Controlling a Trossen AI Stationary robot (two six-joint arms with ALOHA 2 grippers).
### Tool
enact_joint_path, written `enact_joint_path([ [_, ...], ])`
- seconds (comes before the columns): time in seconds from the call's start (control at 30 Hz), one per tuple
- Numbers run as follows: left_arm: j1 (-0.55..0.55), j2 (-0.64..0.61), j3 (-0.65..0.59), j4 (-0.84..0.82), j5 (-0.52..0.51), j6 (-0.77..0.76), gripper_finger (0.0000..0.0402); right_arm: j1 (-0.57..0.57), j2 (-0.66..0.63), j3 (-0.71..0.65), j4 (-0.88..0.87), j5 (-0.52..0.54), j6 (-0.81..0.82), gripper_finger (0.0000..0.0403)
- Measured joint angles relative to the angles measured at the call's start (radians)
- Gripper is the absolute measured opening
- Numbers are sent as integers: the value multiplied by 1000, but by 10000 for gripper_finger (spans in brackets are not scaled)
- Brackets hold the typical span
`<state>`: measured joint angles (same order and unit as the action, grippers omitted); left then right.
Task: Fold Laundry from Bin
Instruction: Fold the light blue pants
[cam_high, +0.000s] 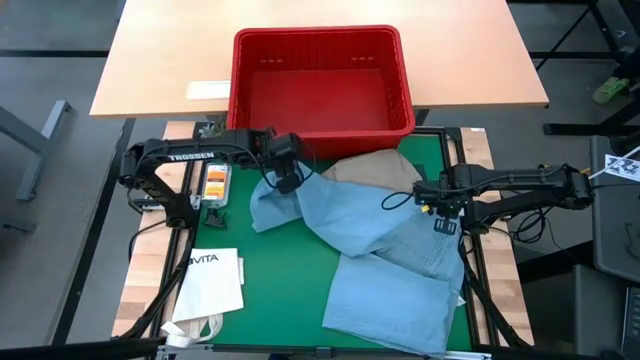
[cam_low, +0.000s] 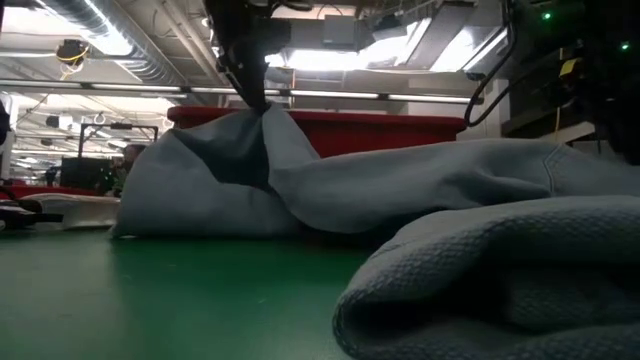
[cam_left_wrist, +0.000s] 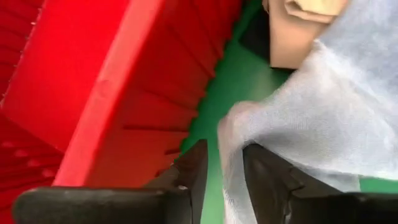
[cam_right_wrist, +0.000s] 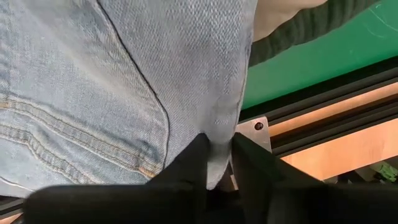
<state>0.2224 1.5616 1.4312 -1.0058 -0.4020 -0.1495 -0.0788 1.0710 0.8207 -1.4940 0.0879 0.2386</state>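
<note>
My left gripper should take the leg end's near edge (cam_high: 270, 226) and pull the leg straight, as it is open at a raised fold while the jeans' leg end lies doubled below.
The light blue denim jeans (cam_high: 390, 260) lie spread over the green mat's right half, partly over a khaki-tan garment (cam_high: 375, 168) next to the red bin (cam_high: 320, 80). The bin stands at the mat's far edge, with nothing showing inside it. My left gripper (cam_high: 287, 183) is at the jeans' far left corner, open at a raised peak of denim (cam_low: 262, 115). My right gripper (cam_high: 443, 212) is at the jeans' right edge, shut on it. A strip of dark green cloth (cam_right_wrist: 305, 28) shows beside the jeans. My left gripper has a fold of the jeans' far left corner (cam_left_wrist: 231, 146) loose between its two open fingers, coming steeply from above. The denim rises to a peak under the fingers and drapes slack to the mat on both sides. How many layers, I cannot tell. My right gripper pinches the jeans' right edge (cam_right_wrist: 221, 140) between its two fingers, which point almost straight down. The denim around the hold lies low over the mat, near the mat's right border.
A white paper bag printed "VITA" (cam_high: 212, 280) lies on the mat's near left. A small orange-and-white item (cam_high: 215, 180) sits by the left arm. The metal frame rail (cam_right_wrist: 323, 106) runs close beside my right gripper. Bare green mat (cam_high: 290, 280) lies between bag and jeans.
</note>
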Motion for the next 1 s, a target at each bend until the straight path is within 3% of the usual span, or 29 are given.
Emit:
enact_joint_path([
  [0.27, 33, 0, 116, -81, 3, 50, 111, 0, 0, 0, -2, 7, 0, 134],
  [0.63, 41, -1, 259, -188, 5, 62, 111, 0, 0, 0, -1, 17, -4, 139],
  [0.7, 39, -1, 270, -251, 56, 3, 111, 0, 0, 0, -1, 14, -4, 139],
  [0.87, 19, -4, 252, -483, 341, -228, 112, 0, 0, 0, -1, 7, -4, 139],
  [1.0, -65, -3, 153, -490, 357, -329, 112, 0, 0, 0, 0, 16, -5, 138],
])
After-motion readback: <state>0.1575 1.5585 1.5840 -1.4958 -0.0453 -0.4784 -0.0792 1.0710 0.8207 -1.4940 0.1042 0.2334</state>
